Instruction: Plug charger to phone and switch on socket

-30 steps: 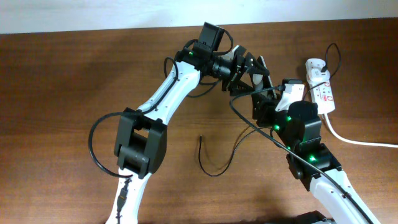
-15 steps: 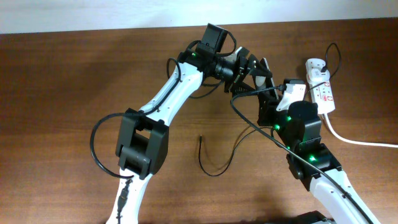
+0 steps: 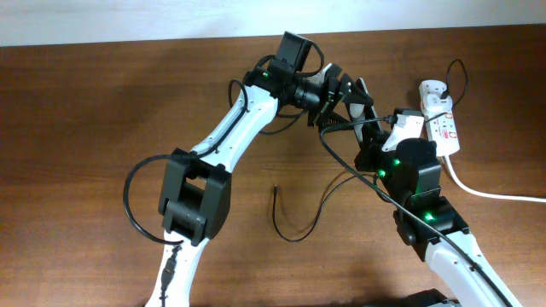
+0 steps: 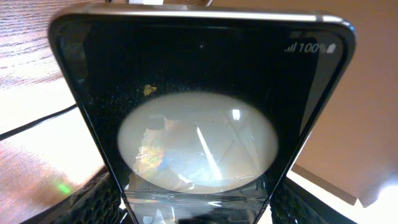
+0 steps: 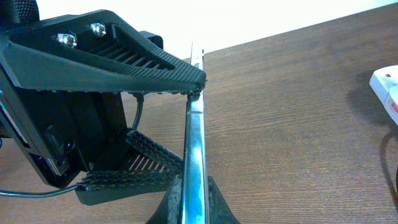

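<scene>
The phone's lower end, where the charger cable must go, is covered by my right gripper, so next my left gripper opens, backs off and pinches the phone's top end (image 3: 362, 86).
The phone (image 4: 199, 74) fills the left wrist view, black glass with a pale round shape shown on its screen. My left gripper (image 4: 198, 202) is shut on it, a finger (image 4: 93, 199) pressed against each side edge. In the right wrist view the phone's thin metal edge (image 5: 194, 137) runs up between the pads of my right gripper (image 5: 194, 202), which is shut on it. Overhead, both grippers meet at the phone (image 3: 360, 92) above the table's far middle. The charger cable (image 3: 294, 232) lies loose on the wood, its tip (image 3: 275, 189) free. The socket (image 3: 444, 128) lies far right.
A white plug adapter (image 3: 432, 89) sits at the socket's far end. The thick white cord (image 3: 490, 193) trails off to the right edge. The left arm's ribbed fingers (image 5: 118, 50) crowd the left side of the right wrist view. Bare wood lies around the cable loop.
My right gripper has closed its jaws onto the phone's edge and shifted slightly toward it. The left gripper has kept its hold with hardly any movement.
</scene>
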### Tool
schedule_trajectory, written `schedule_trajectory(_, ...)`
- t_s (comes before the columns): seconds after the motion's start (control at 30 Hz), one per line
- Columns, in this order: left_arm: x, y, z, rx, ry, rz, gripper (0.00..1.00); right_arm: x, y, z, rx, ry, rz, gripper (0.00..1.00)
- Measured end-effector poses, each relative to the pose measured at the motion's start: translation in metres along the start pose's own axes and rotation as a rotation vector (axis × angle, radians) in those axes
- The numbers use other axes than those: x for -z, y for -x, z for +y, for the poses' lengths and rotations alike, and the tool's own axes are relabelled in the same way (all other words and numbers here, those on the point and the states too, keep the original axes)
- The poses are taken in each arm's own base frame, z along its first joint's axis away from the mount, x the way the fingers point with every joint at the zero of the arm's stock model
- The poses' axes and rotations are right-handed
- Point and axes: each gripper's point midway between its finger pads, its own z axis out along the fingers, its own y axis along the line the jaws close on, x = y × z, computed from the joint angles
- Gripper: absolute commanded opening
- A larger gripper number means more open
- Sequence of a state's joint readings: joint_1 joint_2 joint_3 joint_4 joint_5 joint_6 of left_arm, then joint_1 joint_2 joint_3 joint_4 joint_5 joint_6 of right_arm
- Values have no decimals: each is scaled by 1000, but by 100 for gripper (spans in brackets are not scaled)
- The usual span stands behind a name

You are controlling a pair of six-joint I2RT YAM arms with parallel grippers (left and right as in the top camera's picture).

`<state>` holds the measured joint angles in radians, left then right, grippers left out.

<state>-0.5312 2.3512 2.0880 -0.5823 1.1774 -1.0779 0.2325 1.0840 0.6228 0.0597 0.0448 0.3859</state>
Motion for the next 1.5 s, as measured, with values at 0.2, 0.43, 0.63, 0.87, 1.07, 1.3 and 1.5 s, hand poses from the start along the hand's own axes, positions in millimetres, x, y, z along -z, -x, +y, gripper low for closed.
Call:
schedule_trajectory(0.2, -2, -3, -2, 4, -2, 9, 99, -2, -4, 1, 24, 4, 15, 4)
schedule_trajectory(0.43, 16, 7, -1, 17, -22, -11, 99, -1, 10, -9, 22, -58, -51, 4)
schedule_trajectory(0.63, 79, 34, -9, 16, -121, -60, 99, 0, 16, -22, -171, -107, -87, 4)
schedule_trajectory(0.87, 125, 52, -7, 0, -165, -121, 99, 0, 25, 13, -669, 107, -66, 4)
schedule_trajectory(1.07, 127, 60, -16, -59, -173, -157, 99, 2, 35, 24, -1058, 192, -50, 4)
schedule_trajectory(1.3, 103, 69, -33, -149, -162, -222, 99, 3, 34, 29, -1347, 221, 2, 4)
schedule_trajectory(1.5, 74, 66, -35, -144, -131, -238, 99, 3, 37, 31, -1376, 236, -1, 4)
